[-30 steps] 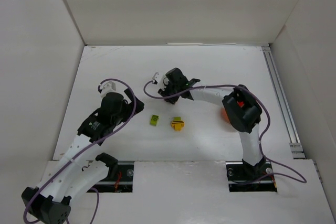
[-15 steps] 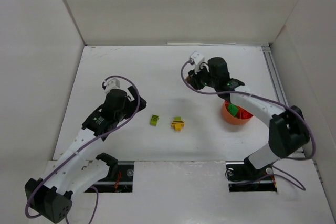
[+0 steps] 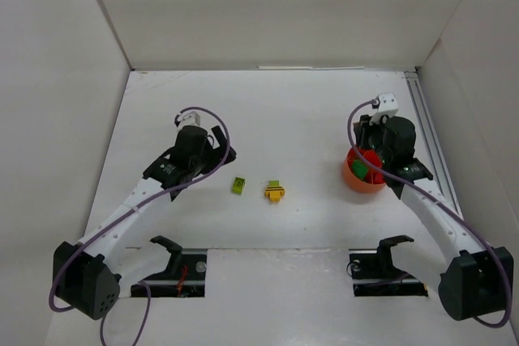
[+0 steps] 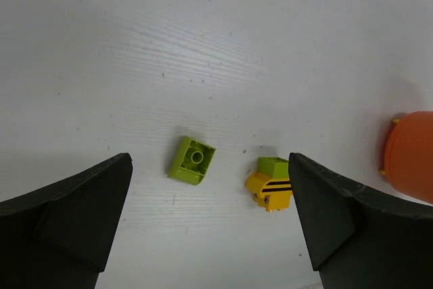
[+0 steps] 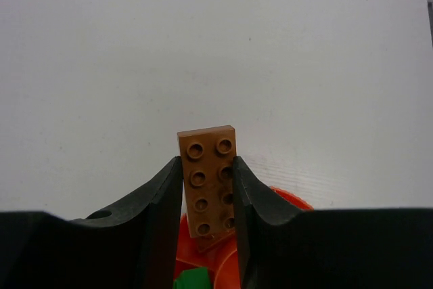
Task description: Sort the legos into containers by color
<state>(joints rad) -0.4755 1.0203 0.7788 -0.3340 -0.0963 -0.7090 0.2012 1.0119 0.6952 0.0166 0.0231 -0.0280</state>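
Note:
I need to use my right gripper to release the orange-brown plate, which is held over the bowl now, in the orange-red bowl's far section (image 3: 366, 154) (image 5: 231, 231), just a little beyond the green lego.
My right gripper (image 5: 207, 167) is shut on an orange-brown plate (image 5: 209, 179) and holds it over the orange-red bowl (image 5: 284, 199). The bowl (image 3: 353, 177) sits at the right of the table with green (image 3: 359, 169) and brown legos inside; the right gripper (image 3: 375, 142) hangs over its far rim. A green lego (image 5: 191, 279) shows in the bowl below the plate. My left gripper (image 4: 210, 187) is open and empty above a lime brick (image 4: 192, 160) and a yellow-and-lime brick (image 4: 271, 183). Both bricks lie mid-table, lime (image 3: 239, 185) and yellow (image 3: 274, 192).
White walls close in the table at the back and both sides. A metal rail (image 3: 434, 151) runs along the right edge. The bowl's edge (image 4: 411, 156) shows at the right of the left wrist view.
My right arm has swung from the table's middle to the right with the orange-brown plate and now holds it over the bowl. My left gripper has moved forward and right toward the two bricks.

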